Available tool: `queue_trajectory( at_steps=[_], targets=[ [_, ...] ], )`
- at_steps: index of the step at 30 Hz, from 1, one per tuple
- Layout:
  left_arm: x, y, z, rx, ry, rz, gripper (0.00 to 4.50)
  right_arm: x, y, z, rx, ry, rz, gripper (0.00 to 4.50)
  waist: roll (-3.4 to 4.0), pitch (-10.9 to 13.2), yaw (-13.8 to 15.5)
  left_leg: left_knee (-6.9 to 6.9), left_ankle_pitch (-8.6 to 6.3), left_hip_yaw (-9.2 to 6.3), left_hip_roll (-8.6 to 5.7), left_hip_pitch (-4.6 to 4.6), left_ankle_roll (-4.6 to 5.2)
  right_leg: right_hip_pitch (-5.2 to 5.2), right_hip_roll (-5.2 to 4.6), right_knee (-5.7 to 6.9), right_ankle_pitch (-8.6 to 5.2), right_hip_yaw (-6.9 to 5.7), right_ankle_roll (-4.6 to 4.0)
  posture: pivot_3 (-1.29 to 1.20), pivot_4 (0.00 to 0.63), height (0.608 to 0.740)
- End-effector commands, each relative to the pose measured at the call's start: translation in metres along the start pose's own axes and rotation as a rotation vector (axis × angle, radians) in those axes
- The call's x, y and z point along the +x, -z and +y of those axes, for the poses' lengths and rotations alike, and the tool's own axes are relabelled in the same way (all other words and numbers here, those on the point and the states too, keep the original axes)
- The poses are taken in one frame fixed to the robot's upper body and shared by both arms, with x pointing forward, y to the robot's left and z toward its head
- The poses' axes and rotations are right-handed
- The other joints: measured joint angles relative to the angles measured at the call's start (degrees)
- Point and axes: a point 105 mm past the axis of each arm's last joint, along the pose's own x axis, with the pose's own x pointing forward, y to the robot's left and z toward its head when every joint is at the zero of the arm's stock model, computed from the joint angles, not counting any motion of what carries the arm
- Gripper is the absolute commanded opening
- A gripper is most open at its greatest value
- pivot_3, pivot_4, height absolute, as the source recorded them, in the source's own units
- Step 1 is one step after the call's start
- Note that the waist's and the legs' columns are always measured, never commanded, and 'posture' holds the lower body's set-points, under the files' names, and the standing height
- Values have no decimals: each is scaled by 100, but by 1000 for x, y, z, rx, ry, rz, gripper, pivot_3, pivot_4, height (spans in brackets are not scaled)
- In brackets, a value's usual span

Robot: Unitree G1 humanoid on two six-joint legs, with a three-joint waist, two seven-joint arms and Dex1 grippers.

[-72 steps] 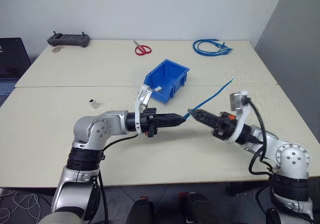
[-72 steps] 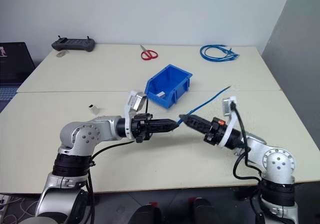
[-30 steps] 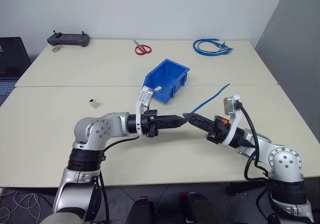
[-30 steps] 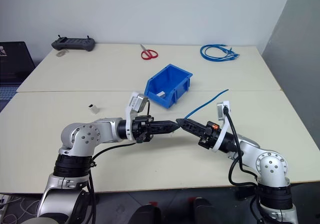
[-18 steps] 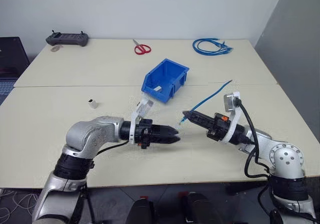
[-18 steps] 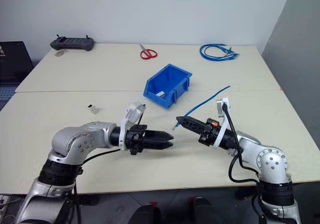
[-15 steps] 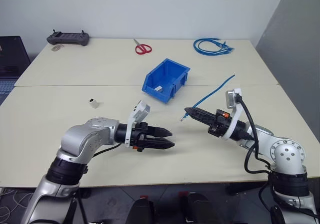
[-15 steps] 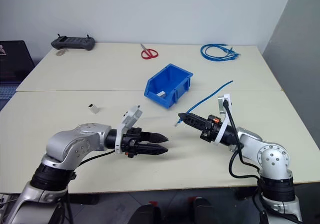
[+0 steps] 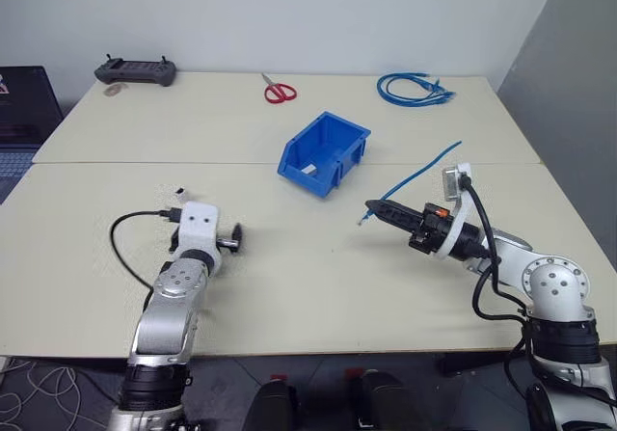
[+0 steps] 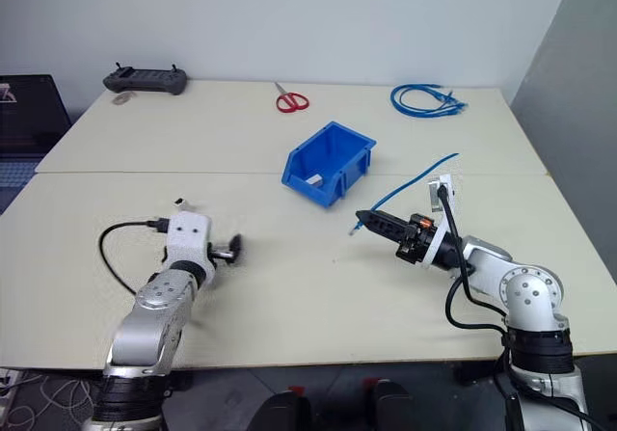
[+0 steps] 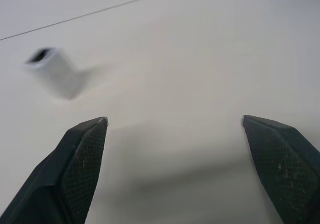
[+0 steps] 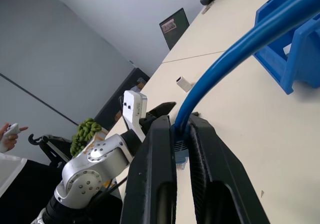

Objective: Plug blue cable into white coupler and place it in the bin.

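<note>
The sides of the white coupler (image 9: 181,198) (image 11: 62,79), below its dark end, will be gripped by my left gripper, so that end stays free for the blue cable.
The white coupler (image 9: 178,194) lies on the table at the left, a small block with a dark end. My left gripper (image 11: 175,121) is open, low over the table just short of the white coupler (image 11: 52,71), nothing between its fingers. My right gripper (image 9: 371,206) is shut on the blue cable (image 9: 424,169) near its plug end, held above the table right of centre. The cable's free end trails up and back to the right. In the right wrist view the blue cable (image 12: 225,63) runs out between the shut fingers. The bin (image 9: 352,147) stands mid-table, a small white piece inside.
Red scissors (image 9: 280,91), a coiled bundle of blue cables (image 9: 413,89) and a black controller (image 9: 135,69) lie along the far edge. A dark screen (image 9: 19,89) stands at the far left. A seam crosses the table behind the coupler.
My left gripper came off the cable's plug end, opened, and swung left and down to point at the coupler. The right gripper kept hold of the cable and barely moved.
</note>
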Motion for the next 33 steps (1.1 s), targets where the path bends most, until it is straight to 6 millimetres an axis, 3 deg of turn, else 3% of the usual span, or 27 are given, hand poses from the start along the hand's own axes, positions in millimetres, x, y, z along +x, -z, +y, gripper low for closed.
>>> queue_trajectory(
  at_steps=[1, 9, 17, 20, 27, 33],
  targets=[
    [18, 12, 9, -99, -173, 71, 4477, 0, -16, 8, -60, -35, -16, 85, 0, -1, 5, 1, 1, 1, -4, 4, 0, 4, -1, 2, 5, 0, -2, 0, 150, 740],
    [52, 27, 11, -349, -407, 186, 4477, -2, -18, 9, -88, -29, -2, 85, 1, -9, 3, -1, 1, 0, -16, 22, 1, 20, 1, 1, 11, 4, 4, 0, 150, 740],
    [77, 15, -4, -483, -365, 166, 4477, -10, -15, 9, -106, 7, 8, 85, 56, -43, -13, -4, 2, 7, -23, 35, 0, 25, 4, 6, 11, 7, 5, 0, 150, 740],
    [81, 11, -2, -490, -379, 146, 4044, -11, -15, 9, -109, 16, 0, 85, 66, -49, -2, -5, 2, 5, -51, 36, 0, 26, 13, 7, 11, 9, 5, 0, 150, 740],
    [83, 13, 6, -523, -425, 154, 2312, -14, -18, 8, -115, 34, -18, 85, 71, -51, 0, -7, 2, 1, -52, 32, -1, 27, -7, 6, 11, 4, 8, 0, 150, 740],
    [84, 13, 10, -569, -437, 156, 1083, -15, -19, 5, -119, 49, -18, 85, 73, -52, 2, -6, 2, 0, -55, 32, -1, 27, -9, 5, 12, 2, 10, 0, 150, 740]
  ],
)
